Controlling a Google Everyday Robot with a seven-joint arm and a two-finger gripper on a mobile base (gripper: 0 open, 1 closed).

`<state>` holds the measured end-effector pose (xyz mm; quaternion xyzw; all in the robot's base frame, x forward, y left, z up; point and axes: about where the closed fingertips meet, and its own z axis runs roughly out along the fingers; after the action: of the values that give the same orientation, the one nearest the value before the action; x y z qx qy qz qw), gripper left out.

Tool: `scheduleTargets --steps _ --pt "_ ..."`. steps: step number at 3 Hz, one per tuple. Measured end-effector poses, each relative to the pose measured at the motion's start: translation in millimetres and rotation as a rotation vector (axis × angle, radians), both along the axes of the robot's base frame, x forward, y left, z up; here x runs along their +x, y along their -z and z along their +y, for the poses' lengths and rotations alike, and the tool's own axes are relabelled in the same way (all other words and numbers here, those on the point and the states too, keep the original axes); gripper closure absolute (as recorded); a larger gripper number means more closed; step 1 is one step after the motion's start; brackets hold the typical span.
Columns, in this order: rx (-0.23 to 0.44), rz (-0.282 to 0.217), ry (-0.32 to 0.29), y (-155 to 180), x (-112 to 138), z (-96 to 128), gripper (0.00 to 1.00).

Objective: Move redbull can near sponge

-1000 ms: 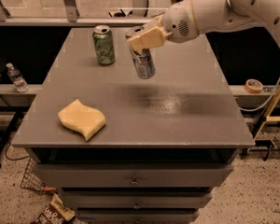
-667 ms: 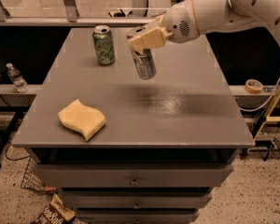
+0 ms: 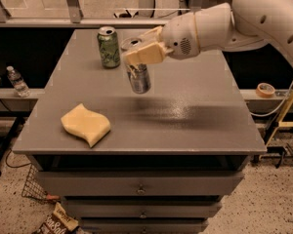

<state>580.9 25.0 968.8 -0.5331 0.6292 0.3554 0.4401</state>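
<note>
The redbull can will go down on the grey table (image 3: 108,120), against the sponge's back edge facing the green can, and my gripper will let go of it there.
The redbull can (image 3: 139,79), slim and silver-blue, hangs upright in my gripper (image 3: 138,65), whose beige fingers (image 3: 145,52) are shut on its top. It is over the middle of the grey table (image 3: 195,111), slightly toward the back. The sponge (image 3: 86,125), a pale yellow wavy pad, lies flat near the table's front left corner, well to the left and front of the can. My white arm reaches in from the upper right.
A green can (image 3: 108,47) stands at the back left of the table, just left of the gripper. A water bottle (image 3: 17,81) and a tape roll (image 3: 265,89) sit on lower ledges at either side. Drawers (image 3: 139,184) are below the table's front.
My gripper has carried the redbull can a little to the left and toward the front of the table, closer to the sponge. The sponge and green can have not moved.
</note>
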Motion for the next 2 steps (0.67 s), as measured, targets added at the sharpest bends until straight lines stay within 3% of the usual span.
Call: scheduleTargets --steps 2 --pt "0.065 -0.014 -0.126 27.9 -45.3 47.1 1.00"
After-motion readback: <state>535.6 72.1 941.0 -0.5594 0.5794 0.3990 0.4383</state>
